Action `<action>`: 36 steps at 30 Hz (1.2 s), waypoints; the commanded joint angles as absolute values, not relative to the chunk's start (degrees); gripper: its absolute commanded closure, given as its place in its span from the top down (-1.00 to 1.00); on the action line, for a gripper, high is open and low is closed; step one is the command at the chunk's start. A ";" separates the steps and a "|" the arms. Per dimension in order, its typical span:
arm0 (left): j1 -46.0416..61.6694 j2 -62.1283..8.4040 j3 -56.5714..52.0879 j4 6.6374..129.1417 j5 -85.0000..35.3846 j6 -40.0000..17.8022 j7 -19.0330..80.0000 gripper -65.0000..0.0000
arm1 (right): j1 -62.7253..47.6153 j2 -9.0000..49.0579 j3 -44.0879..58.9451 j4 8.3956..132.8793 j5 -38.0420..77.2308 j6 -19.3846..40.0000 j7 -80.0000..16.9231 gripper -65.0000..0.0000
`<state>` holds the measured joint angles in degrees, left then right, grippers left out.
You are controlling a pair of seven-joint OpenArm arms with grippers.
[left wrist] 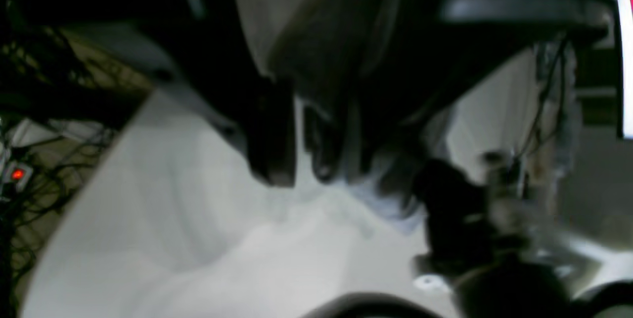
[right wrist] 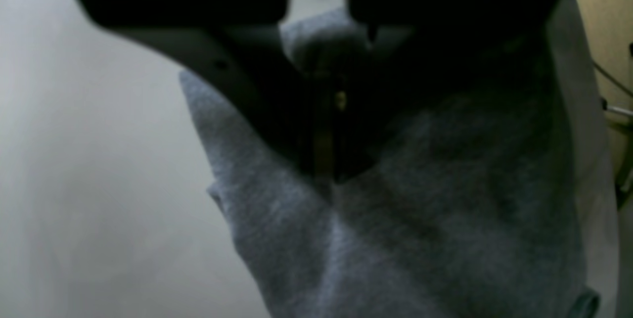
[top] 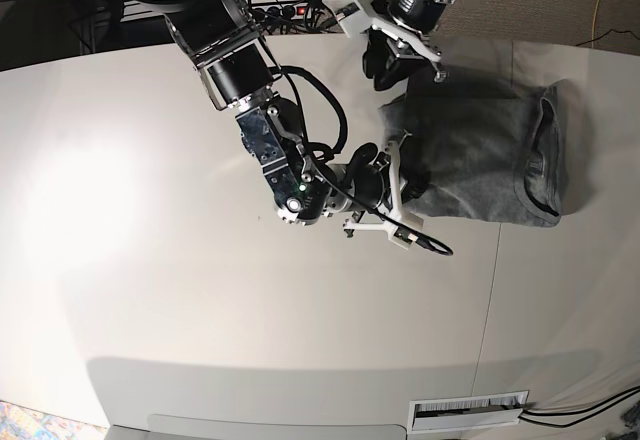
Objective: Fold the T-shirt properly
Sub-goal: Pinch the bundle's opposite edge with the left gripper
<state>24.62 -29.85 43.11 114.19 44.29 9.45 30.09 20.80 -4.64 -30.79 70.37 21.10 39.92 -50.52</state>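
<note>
Next, I bring my left gripper down to the T-shirt's edge [top: 397,110] and close it there before lifting, because its part-open fingers are still above the cloth and hold nothing yet.
The heather-grey T-shirt [top: 480,155] lies folded into a rough rectangle at the right rear of the white table [top: 150,210], neckline towards the right. My right gripper [top: 395,175] is at its near left corner. In the right wrist view it [right wrist: 326,169] is shut on grey fabric [right wrist: 445,209]. My left gripper [top: 385,72] is at the far left corner. The left wrist view is blurred: the fingers [left wrist: 299,172] stand part open with grey cloth [left wrist: 321,36] showing beyond them, not yet gripped.
Cables and a power strip [top: 290,5] lie behind the table's far edge. A seam [top: 495,260] runs down the tabletop below the shirt. A slotted white part [top: 468,412] sits at the front edge. The right arm's dark body [left wrist: 460,224] shows in the left wrist view.
</note>
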 commanded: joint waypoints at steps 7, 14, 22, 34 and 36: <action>22.00 -30.22 43.42 111.48 49.47 12.64 32.12 -0.41 | 22.24 -5.26 -30.65 71.20 22.04 40.00 -49.45 -1.00; 21.71 -30.22 43.42 111.48 50.39 12.67 32.12 -0.46 | 22.22 -5.23 -30.65 71.20 22.02 40.00 -49.50 -1.00; 19.88 -30.35 43.42 109.60 49.76 12.64 32.12 -0.46 | 22.22 -5.23 -30.65 71.20 22.04 40.00 -49.63 -1.00; 18.68 -30.30 43.42 107.42 50.00 14.68 32.14 -1.00 | 22.22 -5.21 -30.65 71.20 22.00 40.00 -49.74 -1.00; 18.72 -30.30 43.44 107.42 50.87 15.94 32.64 -1.00 | 22.22 -5.23 -30.65 71.20 21.52 40.00 -49.67 -1.00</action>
<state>18.85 -30.02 43.48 106.48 49.65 14.48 32.95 20.80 -4.64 -30.79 70.37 20.86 39.92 -50.59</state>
